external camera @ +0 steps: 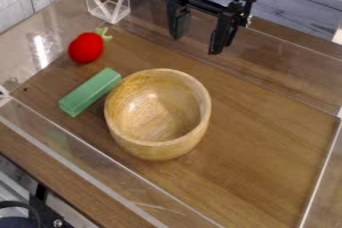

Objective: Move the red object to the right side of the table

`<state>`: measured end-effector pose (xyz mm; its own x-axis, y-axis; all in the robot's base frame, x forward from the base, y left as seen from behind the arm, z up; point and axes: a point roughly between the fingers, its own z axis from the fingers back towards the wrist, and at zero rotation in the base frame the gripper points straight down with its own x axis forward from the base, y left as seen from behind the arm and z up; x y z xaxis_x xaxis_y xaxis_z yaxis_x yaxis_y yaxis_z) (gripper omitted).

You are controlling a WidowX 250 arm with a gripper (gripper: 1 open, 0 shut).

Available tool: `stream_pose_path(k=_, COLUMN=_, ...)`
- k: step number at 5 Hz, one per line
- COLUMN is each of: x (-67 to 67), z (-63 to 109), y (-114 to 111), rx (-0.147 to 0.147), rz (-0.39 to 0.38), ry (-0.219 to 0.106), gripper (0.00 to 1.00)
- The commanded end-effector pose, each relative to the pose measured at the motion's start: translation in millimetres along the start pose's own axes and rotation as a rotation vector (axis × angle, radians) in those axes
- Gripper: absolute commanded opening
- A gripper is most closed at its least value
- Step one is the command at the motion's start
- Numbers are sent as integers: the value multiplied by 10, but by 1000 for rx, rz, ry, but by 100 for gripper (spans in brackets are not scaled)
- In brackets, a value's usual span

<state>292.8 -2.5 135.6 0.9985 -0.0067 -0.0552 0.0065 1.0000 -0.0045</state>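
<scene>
The robot's gripper should close on the round body (88,45) of the red object, near the object's green stem.
The red object (87,47), a small round toy fruit with a green stem, lies on the left part of the brown wood-grain table (267,142). My black gripper (197,37) hangs at the back centre, pointing down, well to the right of the fruit and apart from it. Its two fingers stand wide open with nothing between them.
A large wooden bowl (158,112) sits in the middle of the table. A green rectangular block (90,91) lies just left of the bowl, below the fruit. Low clear acrylic walls (80,147) edge the tabletop. A clear wire-like stand (107,5) sits at the back left.
</scene>
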Motion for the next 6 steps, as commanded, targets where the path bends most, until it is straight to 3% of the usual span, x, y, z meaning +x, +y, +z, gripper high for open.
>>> stream_pose_path(k=1, x=-89, z=5, y=11, rx=4, rz=-32, ry=22, gripper=100)
stream_pose_path(k=2, x=-182, z=42, y=106, rx=11, rz=-71, ry=33, gripper=100)
stream_pose_path(k=3, x=-235, z=-9, y=343, rx=10, rz=-35, ry=39, gripper=100)
stream_pose_path(k=4, x=-290, z=-64, y=776, rx=16, rz=-16, ry=28, gripper=100)
stream_pose_path(k=6, x=-319, z=-127, y=1132, rx=52, rz=-104, ry=-13, gripper=100)
